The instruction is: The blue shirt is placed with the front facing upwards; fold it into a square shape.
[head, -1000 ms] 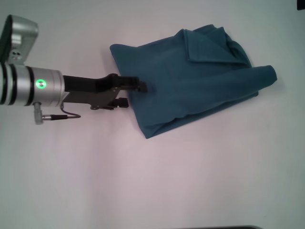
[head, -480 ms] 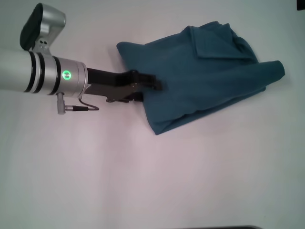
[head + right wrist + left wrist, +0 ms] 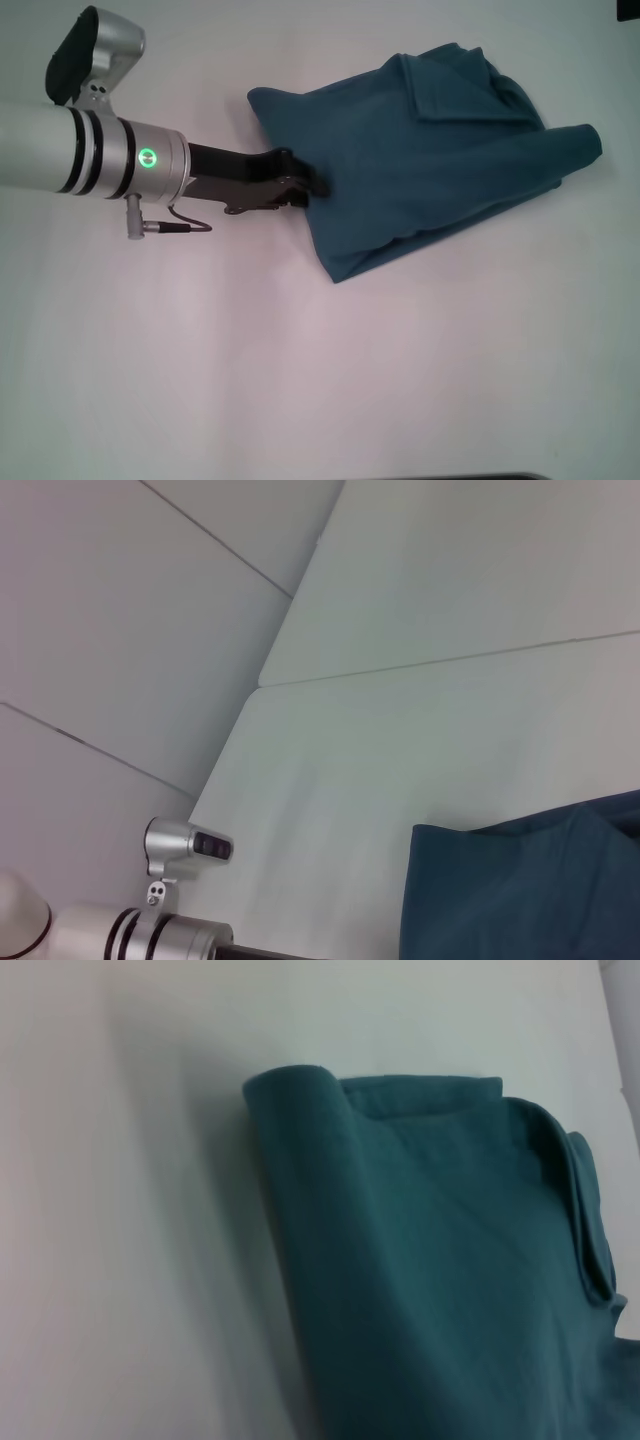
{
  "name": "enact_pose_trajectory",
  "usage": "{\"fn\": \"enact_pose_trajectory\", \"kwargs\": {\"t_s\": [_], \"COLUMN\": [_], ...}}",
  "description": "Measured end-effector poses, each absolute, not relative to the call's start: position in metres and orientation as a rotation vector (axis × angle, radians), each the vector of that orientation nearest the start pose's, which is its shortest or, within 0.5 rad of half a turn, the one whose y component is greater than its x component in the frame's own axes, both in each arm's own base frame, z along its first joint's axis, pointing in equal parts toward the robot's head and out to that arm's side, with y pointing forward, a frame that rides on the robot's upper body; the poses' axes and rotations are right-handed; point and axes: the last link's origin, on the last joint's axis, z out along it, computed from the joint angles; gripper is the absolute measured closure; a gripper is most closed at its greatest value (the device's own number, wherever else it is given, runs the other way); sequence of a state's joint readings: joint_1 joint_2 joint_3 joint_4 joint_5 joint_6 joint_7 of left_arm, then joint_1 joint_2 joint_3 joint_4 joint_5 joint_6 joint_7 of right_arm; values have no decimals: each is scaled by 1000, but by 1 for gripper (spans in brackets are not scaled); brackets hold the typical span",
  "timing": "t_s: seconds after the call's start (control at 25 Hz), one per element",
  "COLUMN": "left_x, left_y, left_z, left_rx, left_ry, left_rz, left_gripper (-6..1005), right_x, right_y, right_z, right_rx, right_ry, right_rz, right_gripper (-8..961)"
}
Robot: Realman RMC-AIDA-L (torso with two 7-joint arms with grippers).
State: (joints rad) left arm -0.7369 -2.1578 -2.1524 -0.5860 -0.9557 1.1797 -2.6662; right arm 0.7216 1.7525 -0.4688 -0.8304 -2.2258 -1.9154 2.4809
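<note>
The long fold of the blue shirt slants away from my left gripper. It should back off, open, grab the shirt's edge [image 3: 318, 232] beside it and pull the shirt straight.
The blue shirt [image 3: 430, 160] lies on the white table as a folded bundle, plain side up, with a smaller flap turned over at its far right. My left gripper [image 3: 308, 192] reaches in from the left and is shut on the bundle's left edge, one finger lying on top of the cloth. The left wrist view shows the shirt [image 3: 450, 1280] close up with a rolled fold along its edge. A corner of the shirt [image 3: 530, 890] shows in the right wrist view. Of my right gripper, only the tip shows, at the top right corner of the head view.
The white table [image 3: 300, 380] stretches bare in front of and to the left of the shirt. In the right wrist view the left arm [image 3: 150, 935] shows, with the table's far edge and a panelled wall behind it.
My left gripper moved right into the shirt's left edge and closed there. The whole bundle slid a little to the right with it.
</note>
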Motion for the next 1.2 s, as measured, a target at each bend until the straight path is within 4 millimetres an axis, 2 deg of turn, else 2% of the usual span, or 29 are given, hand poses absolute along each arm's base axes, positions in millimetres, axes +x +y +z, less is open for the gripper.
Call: {"fn": "enact_pose_trajectory", "kwargs": {"t_s": [0.28,0.48,0.88,1.04,1.2], "left_x": [-212,-219,-243,-239,-235], "left_y": [366,362,351,347,344], "left_z": [-86,-77,-42,-37,-35], "left_rx": [-2246,-2263,-2231,-2337,-2380], "left_ry": [-2042,-2058,-2087,-2002,-1992], "left_rz": [-312,-318,-388,-466,-541], "left_gripper": [894,928,969,968,872], "right_x": [235,237,241,242,242], "right_y": [371,370,367,367,367], "right_z": [171,171,171,170,170], "right_rx": [-2444,-2437,-2429,-2430,-2432], "right_ry": [1675,1682,1695,1692,1688], "right_rz": [558,558,552,551,554], "right_gripper": [127,127,127,127,128]}}
